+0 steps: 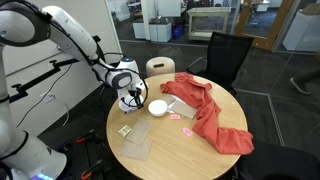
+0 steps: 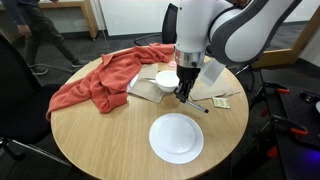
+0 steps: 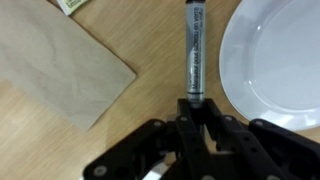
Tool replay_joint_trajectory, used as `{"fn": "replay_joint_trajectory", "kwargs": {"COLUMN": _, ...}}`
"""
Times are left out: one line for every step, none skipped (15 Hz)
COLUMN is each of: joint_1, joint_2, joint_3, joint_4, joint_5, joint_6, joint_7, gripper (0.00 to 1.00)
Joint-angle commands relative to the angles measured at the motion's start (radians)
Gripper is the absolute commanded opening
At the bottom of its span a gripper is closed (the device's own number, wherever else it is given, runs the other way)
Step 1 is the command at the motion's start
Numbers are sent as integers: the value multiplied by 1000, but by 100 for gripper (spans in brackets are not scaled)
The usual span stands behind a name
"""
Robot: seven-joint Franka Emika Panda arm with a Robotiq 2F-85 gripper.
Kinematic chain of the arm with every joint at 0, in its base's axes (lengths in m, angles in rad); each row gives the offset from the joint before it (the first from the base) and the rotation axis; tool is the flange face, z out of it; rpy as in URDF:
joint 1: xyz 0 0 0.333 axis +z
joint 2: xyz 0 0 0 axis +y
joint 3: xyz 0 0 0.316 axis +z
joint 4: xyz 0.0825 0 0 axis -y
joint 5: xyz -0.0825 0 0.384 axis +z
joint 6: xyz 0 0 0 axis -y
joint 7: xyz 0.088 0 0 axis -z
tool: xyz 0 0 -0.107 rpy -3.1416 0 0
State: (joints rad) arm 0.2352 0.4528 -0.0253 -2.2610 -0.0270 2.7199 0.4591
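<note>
Next, my gripper drops the dark grey marker in the small white bowl [image 1: 161, 105] beside the red cloth.
In the wrist view a dark marker [image 3: 192, 50] with a grey label is held lengthwise above the wooden table [image 3: 150, 40]. Its near end sits between the fingers of my gripper [image 3: 193, 108], which is shut on it. In both exterior views the gripper [image 1: 131, 101] [image 2: 185, 96] points straight down at the table. It stands just beside a small white bowl [image 1: 158, 107] [image 2: 166, 80]. The marker [image 2: 198, 104] shows as a thin dark line running out from the fingertips. A white dish [image 3: 275, 60] lies close to the right of the marker, and a brown napkin [image 3: 55, 65] to its left.
A red cloth [image 1: 208, 112] [image 2: 100, 80] is draped over one side of the round table [image 2: 100, 140]. A white plate [image 2: 176, 137] lies near the table's edge. A small packet [image 2: 222, 98] sits beyond the marker. Black chairs [image 1: 225, 55] stand around the table.
</note>
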Motion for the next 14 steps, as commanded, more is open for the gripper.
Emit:
{"fn": "replay_joint_trajectory", "kwargs": {"joint_1": 35, "joint_2": -111, "joint_3": -38, "joint_4": -29, "joint_5": -36, "joint_6": 26, "joint_7": 21, "gripper": 5}}
{"fn": "replay_joint_trajectory", "kwargs": {"joint_1": 40, "joint_2": -129, "joint_3": -50, "joint_4": -25, "joint_5": -56, "joint_6": 32, "joint_7": 30, "gripper": 5}}
{"fn": "replay_joint_trajectory", "kwargs": {"joint_1": 50, "joint_2": -143, "joint_3": -71, "joint_4": -16, "joint_5": -88, "joint_6": 39, "joint_7": 47, "gripper": 5}}
{"fn": "replay_joint_trajectory", "kwargs": {"joint_1": 52, "joint_2": -153, "joint_3": -88, "joint_4": -9, "joint_5": -118, "joint_6": 44, "joint_7": 59, "gripper": 5}}
{"fn": "replay_joint_trajectory", "kwargs": {"joint_1": 58, "joint_2": -151, "joint_3": -112, "joint_4": 10, "joint_5": -159, "joint_6": 48, "joint_7": 86, "gripper": 5}}
{"fn": "replay_joint_trajectory", "kwargs": {"joint_1": 59, "joint_2": -151, "joint_3": -130, "joint_4": 23, "joint_5": -192, "joint_6": 49, "joint_7": 105, "gripper": 5}}
{"fn": "replay_joint_trajectory", "kwargs": {"joint_1": 61, "joint_2": -143, "joint_3": -151, "joint_4": 42, "joint_5": -230, "joint_6": 52, "joint_7": 134, "gripper": 5}}
{"fn": "replay_joint_trajectory", "kwargs": {"joint_1": 64, "joint_2": -134, "joint_3": -173, "joint_4": 62, "joint_5": -270, "joint_6": 51, "joint_7": 167, "gripper": 5}}
{"fn": "replay_joint_trajectory", "kwargs": {"joint_1": 64, "joint_2": -123, "joint_3": -190, "joint_4": 80, "joint_5": -304, "joint_6": 56, "joint_7": 199, "gripper": 5}}
{"fn": "replay_joint_trajectory", "kwargs": {"joint_1": 67, "joint_2": -112, "joint_3": -208, "joint_4": 97, "joint_5": -341, "joint_6": 60, "joint_7": 237, "gripper": 5}}
{"fn": "replay_joint_trajectory", "kwargs": {"joint_1": 69, "joint_2": -100, "joint_3": -224, "joint_4": 112, "joint_5": -372, "joint_6": 68, "joint_7": 271, "gripper": 5}}
{"fn": "replay_joint_trajectory", "kwargs": {"joint_1": 74, "joint_2": -89, "joint_3": -242, "joint_4": 128, "joint_5": -407, "joint_6": 70, "joint_7": 313, "gripper": 5}}
{"fn": "replay_joint_trajectory", "kwargs": {"joint_1": 77, "joint_2": -77, "joint_3": -254, "joint_4": 141, "joint_5": -433, "joint_6": 76, "joint_7": 345, "gripper": 5}}
{"fn": "replay_joint_trajectory", "kwargs": {"joint_1": 85, "joint_2": -60, "joint_3": -271, "joint_4": 159, "joint_5": -464, "joint_6": 76, "joint_7": 385, "gripper": 5}}
